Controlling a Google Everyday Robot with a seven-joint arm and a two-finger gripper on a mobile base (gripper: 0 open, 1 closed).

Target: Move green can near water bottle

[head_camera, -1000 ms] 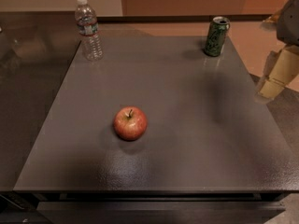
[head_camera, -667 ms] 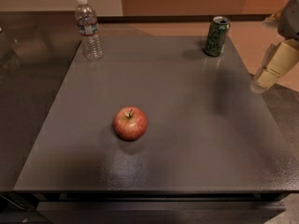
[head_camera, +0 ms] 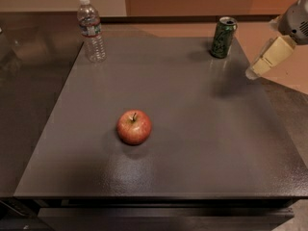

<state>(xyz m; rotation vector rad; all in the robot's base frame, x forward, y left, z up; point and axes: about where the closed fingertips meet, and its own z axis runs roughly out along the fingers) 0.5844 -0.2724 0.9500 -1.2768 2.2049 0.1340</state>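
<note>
The gripper closes next on the green can's upper half [head_camera: 223,32], just below its silver top.
The green can [head_camera: 223,37] stands upright at the far right of the dark table [head_camera: 192,129]. It is dark green with pale markings and a silver top. The water bottle [head_camera: 91,30] stands upright at the far left corner, clear with a white cap and a blue-green label. My gripper [head_camera: 262,61] hangs at the right edge of the view, above the table's right side, to the right of the can and a little nearer than it. It holds nothing and does not touch the can.
A red apple [head_camera: 134,127] sits near the middle of the table, toward the front. A reflective counter [head_camera: 29,81] lies to the left of the table. The table's right edge runs just below the gripper.
The gripper has moved left and up in the view, closer to the green can. The can, the bottle and the apple have not moved.
</note>
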